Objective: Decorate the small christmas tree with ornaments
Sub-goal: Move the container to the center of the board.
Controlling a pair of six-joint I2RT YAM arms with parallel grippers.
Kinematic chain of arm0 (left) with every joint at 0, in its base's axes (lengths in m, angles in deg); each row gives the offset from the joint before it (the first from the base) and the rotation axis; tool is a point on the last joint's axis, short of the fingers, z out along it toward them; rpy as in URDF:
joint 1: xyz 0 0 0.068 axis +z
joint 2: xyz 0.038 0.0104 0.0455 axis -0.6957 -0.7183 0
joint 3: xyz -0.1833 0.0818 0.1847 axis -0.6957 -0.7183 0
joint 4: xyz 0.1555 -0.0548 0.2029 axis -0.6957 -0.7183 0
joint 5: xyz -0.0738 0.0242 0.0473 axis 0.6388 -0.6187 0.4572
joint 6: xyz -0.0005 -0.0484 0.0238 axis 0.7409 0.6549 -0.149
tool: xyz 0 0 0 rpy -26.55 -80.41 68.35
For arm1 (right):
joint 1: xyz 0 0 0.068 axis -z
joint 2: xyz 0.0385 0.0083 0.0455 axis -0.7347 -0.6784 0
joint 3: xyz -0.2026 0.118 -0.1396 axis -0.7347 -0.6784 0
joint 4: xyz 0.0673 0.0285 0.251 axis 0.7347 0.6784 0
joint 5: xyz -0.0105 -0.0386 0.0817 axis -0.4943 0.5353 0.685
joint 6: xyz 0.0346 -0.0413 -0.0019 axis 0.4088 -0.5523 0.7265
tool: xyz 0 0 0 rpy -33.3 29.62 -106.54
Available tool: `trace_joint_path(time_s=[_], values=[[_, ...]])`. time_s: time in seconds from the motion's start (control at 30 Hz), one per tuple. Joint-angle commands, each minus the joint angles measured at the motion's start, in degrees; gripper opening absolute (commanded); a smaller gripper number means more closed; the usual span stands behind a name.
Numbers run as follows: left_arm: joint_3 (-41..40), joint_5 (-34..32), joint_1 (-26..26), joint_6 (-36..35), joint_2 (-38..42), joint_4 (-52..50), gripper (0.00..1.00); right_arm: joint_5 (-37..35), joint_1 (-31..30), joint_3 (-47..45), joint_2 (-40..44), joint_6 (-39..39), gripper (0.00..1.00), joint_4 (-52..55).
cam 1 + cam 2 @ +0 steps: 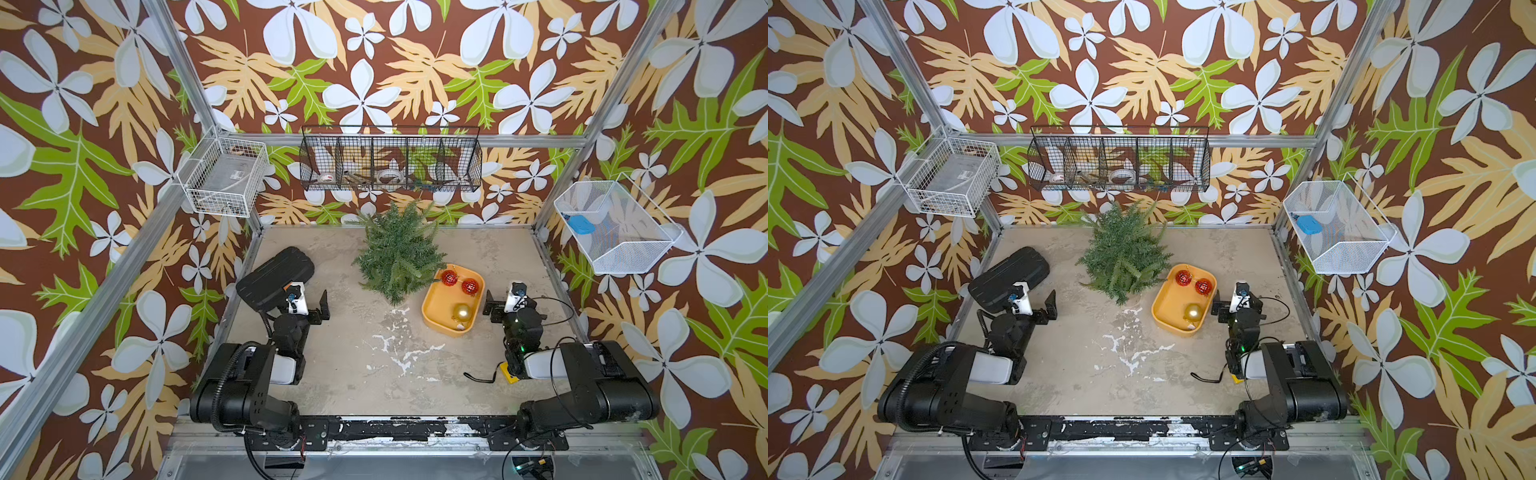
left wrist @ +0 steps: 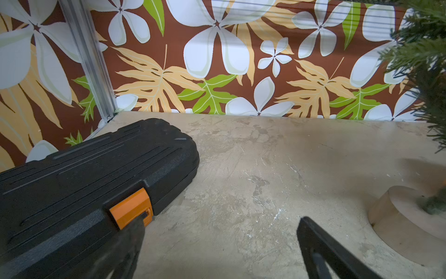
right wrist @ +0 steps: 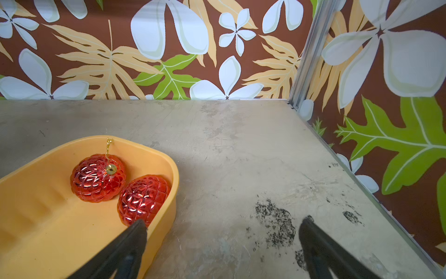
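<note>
The yellow tray should be moved, so my right gripper will close on its nearest long rim point(image 1: 479, 309), beside the gold ball.
The small christmas tree point(image 1: 399, 253) stands at the back middle of the table in both top views; its fronds point(image 2: 424, 48) and round wooden base point(image 2: 405, 217) show in the left wrist view. To its right is a yellow tray point(image 1: 442, 303) holding the ornaments: two faceted red balls point(image 1: 449, 277) point(image 1: 470, 286) and a shiny gold ball point(image 1: 461, 311). My right gripper point(image 1: 513, 297) is open and empty beside the tray's right rim point(image 3: 169, 164), one fingertip point(image 3: 140, 225) near a red ball point(image 3: 143, 195). My left gripper point(image 1: 298, 291) is open and empty left of the tree.
A black tool case point(image 1: 276, 274) with an orange latch point(image 2: 131, 209) lies against my left gripper. A yellow tape measure point(image 1: 509, 372) sits under the right arm. Wire baskets point(image 1: 390, 162) point(image 1: 224, 174) point(image 1: 615, 228) hang on the walls above the table.
</note>
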Motion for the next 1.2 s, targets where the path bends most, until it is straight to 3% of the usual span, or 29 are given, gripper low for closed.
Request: trace_joint_path(time_s=[0.0, 0.67, 0.77, 0.93, 1.07, 1.17], values=[[0.1, -0.6, -0.1, -0.4, 0.1, 0.6, 1.00, 0.0, 0.0, 0.1, 0.1, -0.4, 1.00, -1.7], [0.3, -3.5, -0.5, 0.1, 0.2, 0.2, 1.00, 0.0, 0.0, 0.2, 0.0, -0.3, 1.00, -1.5], [3.6, -4.9, -0.5, 0.5, 2.8, -7.8, 1.00, -1.5, -0.5, -0.1, 1.0, -0.6, 1.00, -1.7], [10.4, -7.1, -0.5, 1.1, 7.9, -23.5, 1.00, -5.4, -2.2, 6.5, 10.1, -0.1, 1.00, 17.3], [11.8, -9.4, -0.5, 4.7, 13.5, -29.1, 1.00, -2.0, -2.2, 9.5, 15.0, 0.4, 0.96, 28.2], [17.2, -10.8, -0.5, 9.2, 15.6, -42.5, 1.00, 1.5, -2.3, 11.2, 19.6, 5.6, 0.97, 37.8]])
